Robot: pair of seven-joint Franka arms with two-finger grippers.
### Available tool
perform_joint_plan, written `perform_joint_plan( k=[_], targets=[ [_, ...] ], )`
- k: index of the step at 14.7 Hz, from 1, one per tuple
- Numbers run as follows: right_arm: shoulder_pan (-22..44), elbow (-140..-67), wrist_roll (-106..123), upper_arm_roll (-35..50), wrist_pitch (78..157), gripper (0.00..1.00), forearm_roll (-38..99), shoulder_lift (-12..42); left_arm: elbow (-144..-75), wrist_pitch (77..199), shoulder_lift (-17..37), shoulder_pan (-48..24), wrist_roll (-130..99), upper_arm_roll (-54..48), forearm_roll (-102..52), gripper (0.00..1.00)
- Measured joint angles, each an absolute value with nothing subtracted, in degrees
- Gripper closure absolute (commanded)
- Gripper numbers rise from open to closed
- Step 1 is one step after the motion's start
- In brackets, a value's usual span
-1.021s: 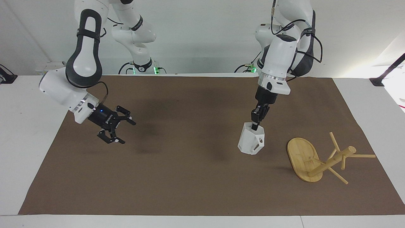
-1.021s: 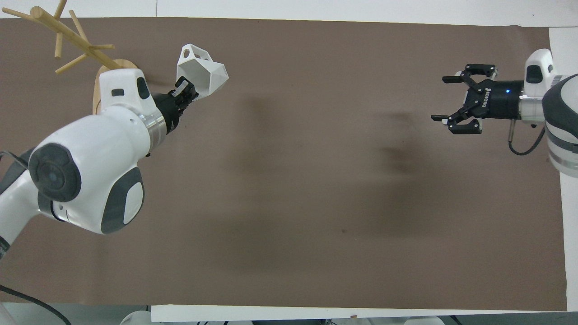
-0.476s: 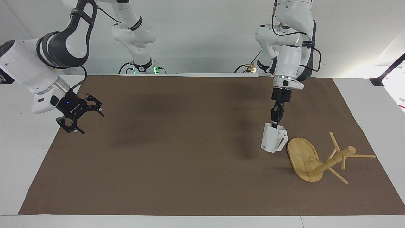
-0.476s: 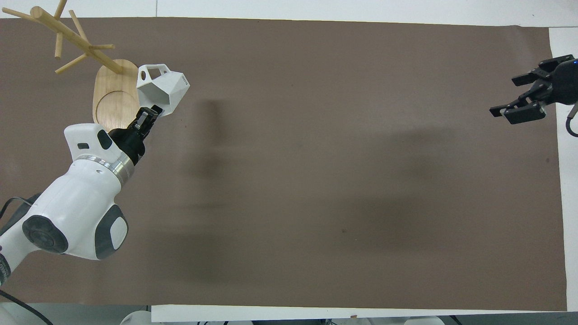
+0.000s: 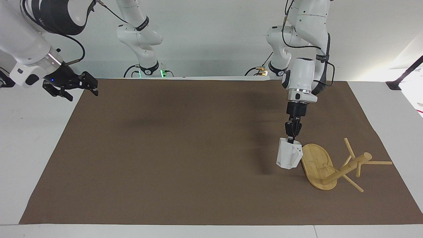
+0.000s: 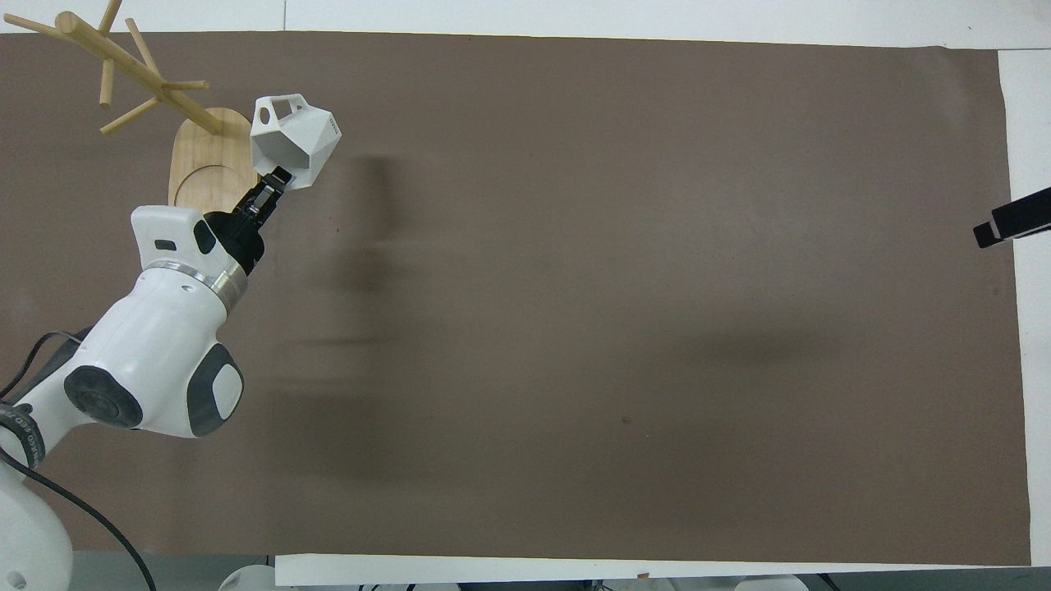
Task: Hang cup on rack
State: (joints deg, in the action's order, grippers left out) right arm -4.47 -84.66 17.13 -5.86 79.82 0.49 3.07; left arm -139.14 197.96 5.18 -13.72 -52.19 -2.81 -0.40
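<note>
The robot's left gripper will release the white cup on the rack's peg point(image 6: 208, 113) nearest the oval base, so that the cup hangs by its handle.
The white faceted cup point(image 5: 288, 154) hangs from my left gripper point(image 5: 292, 138), which is shut on its rim. It is low over the brown mat, right beside the rack's oval base point(image 5: 314, 158). The bamboo rack stands upright on its oval base, its post point(image 5: 347, 168) and pegs rising at the left arm's end of the table. In the overhead view the cup point(image 6: 296, 146) shows its handle hole, with the left gripper point(image 6: 276, 178) at its rim and the rack's base point(image 6: 201, 160) beside it. My right gripper point(image 5: 79, 88) is open and empty, raised over the mat's edge at the right arm's end.
The brown mat point(image 5: 185, 148) covers most of the white table. Only a fingertip of the right gripper point(image 6: 1014, 223) shows in the overhead view.
My left gripper has carried the cup closer to the rack's base and a little lower. My right arm has drawn back and up toward its own end of the table.
</note>
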Motion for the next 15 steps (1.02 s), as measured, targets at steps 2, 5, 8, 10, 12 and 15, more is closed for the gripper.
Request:
perform_joint_plan(
  k=[2, 5, 8, 10, 12, 15],
  targets=[
    [-2.7, -84.8, 12.9, -6.2, 77.3, 0.0, -1.2, 0.3, -136.8, 196.7, 6.4, -11.3, -51.2, -2.8, 0.9, 1.0],
    [-1.2, -86.0, 8.2, -6.7, 75.5, 0.0, -1.5, -1.6, -134.8, 196.3, 9.5, -8.8, -51.2, -2.8, 2.4, 1.0],
    [-1.1, -87.3, 7.7, -6.9, 76.1, 0.0, -1.5, -1.7, -133.4, 196.2, 10.8, -7.8, -51.1, -2.9, 2.6, 1.0],
    [-1.1, -87.7, 7.1, -7.2, 76.9, 0.0, -1.5, -1.6, -133.2, 195.8, 10.9, -7.2, -51.1, -2.9, 2.6, 1.0],
    [-1.1, -87.9, 6.9, -8.0, 77.0, 0.0, -1.5, -1.5, -133.2, 195.5, 10.9, -6.8, -51.1, -2.9, 2.6, 1.0],
    [-1.1, -88.2, 6.8, -8.4, 76.7, 0.0, -1.5, -1.4, -133.1, 193.7, 11.0, -5.2, -51.1, -3.0, 2.6, 1.0]
  ],
)
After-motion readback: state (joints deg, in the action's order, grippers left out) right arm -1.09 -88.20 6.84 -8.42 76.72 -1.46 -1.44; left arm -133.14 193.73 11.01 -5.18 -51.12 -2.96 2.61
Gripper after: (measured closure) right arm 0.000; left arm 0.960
